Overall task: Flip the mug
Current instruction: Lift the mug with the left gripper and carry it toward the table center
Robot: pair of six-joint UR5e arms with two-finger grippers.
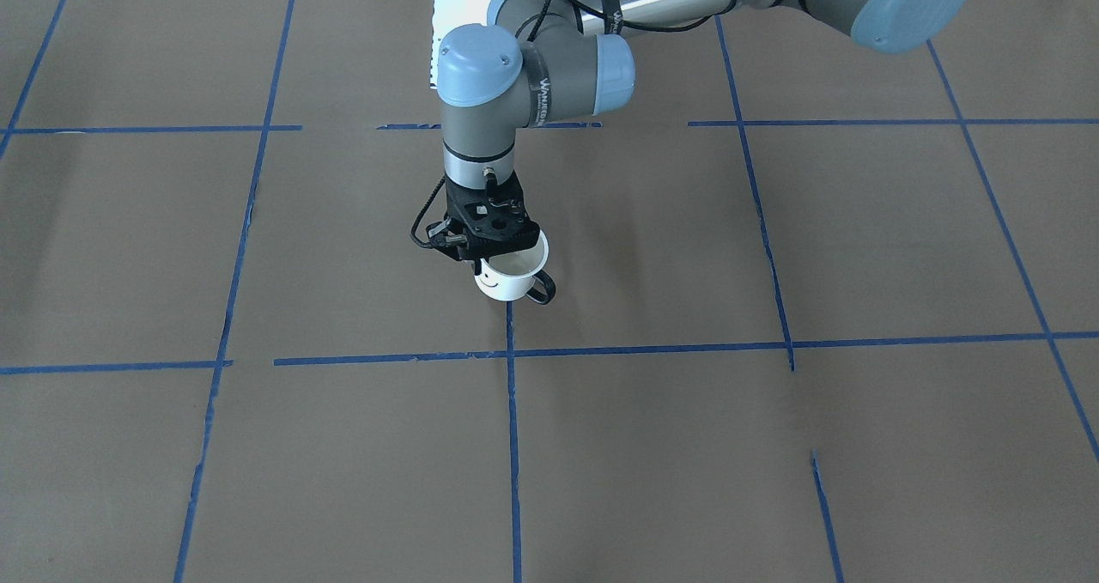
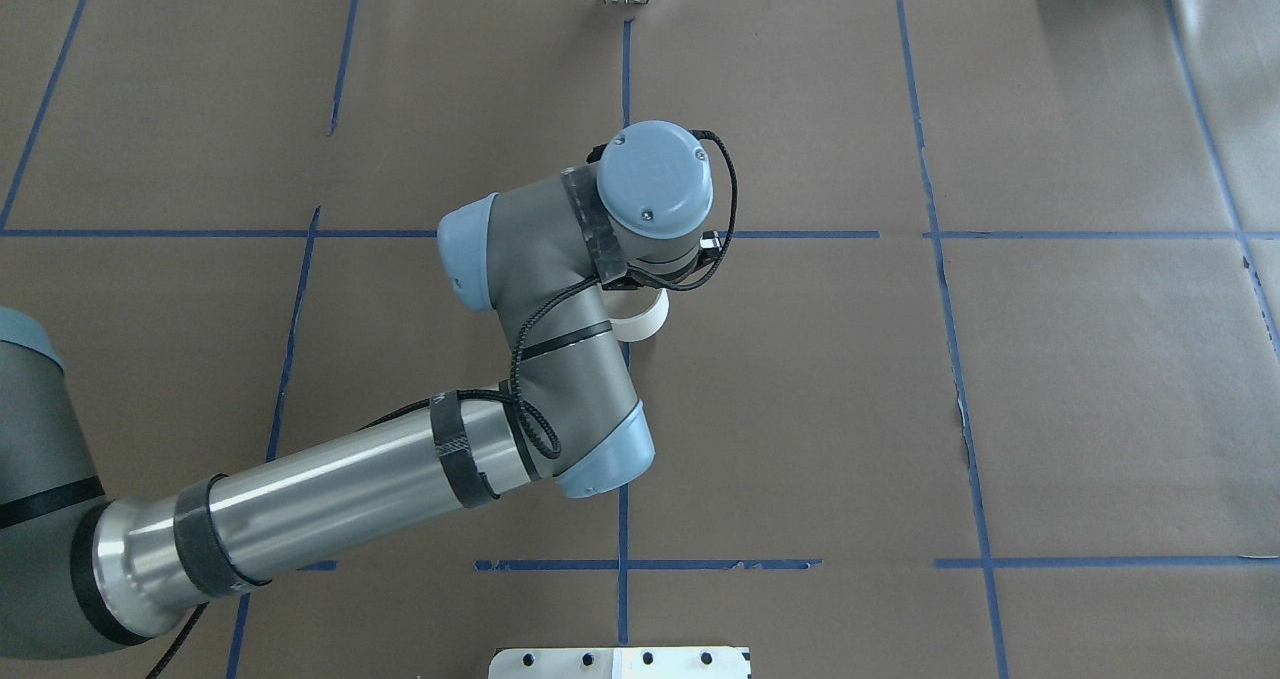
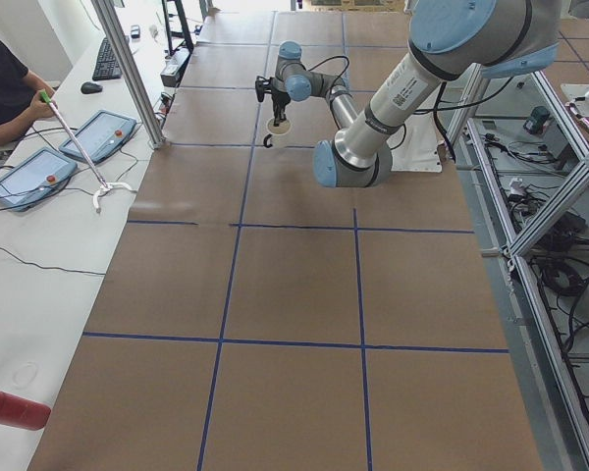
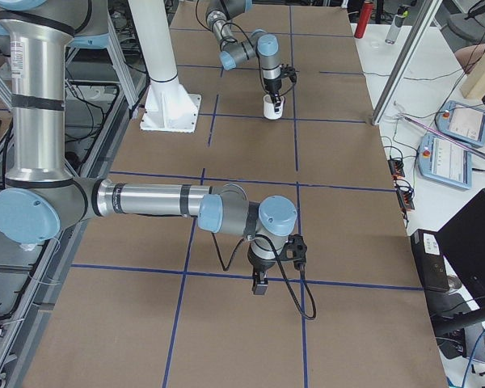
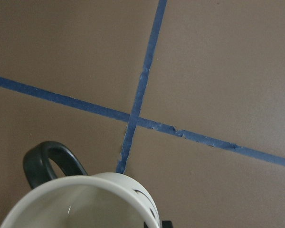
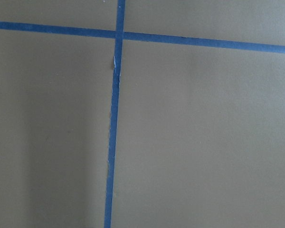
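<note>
I should release the white mug, now at or just above the table, upright on the blue tape line (image 1: 512,280) with my left gripper, near the tape crossing.
The small white mug (image 1: 508,282), with a black smiley face and a black loop handle (image 1: 541,289), is upright with its mouth up, at or just above the brown table. My left gripper (image 1: 494,255) comes down from above and is shut on the mug's rim. The left wrist view shows the cream inside (image 5: 80,206) and the handle at the bottom. The overhead view shows only a strip of the mug (image 2: 645,319) under the wrist. My right gripper (image 4: 259,284) shows only in the exterior right view, low over the table. I cannot tell whether it is open or shut.
The brown table cover carries a grid of blue tape lines (image 1: 513,411). A metal base plate (image 2: 620,662) sits at the near edge. Tablets (image 3: 27,177), a seated person (image 3: 5,83) and a red can (image 3: 10,407) are on the side bench.
</note>
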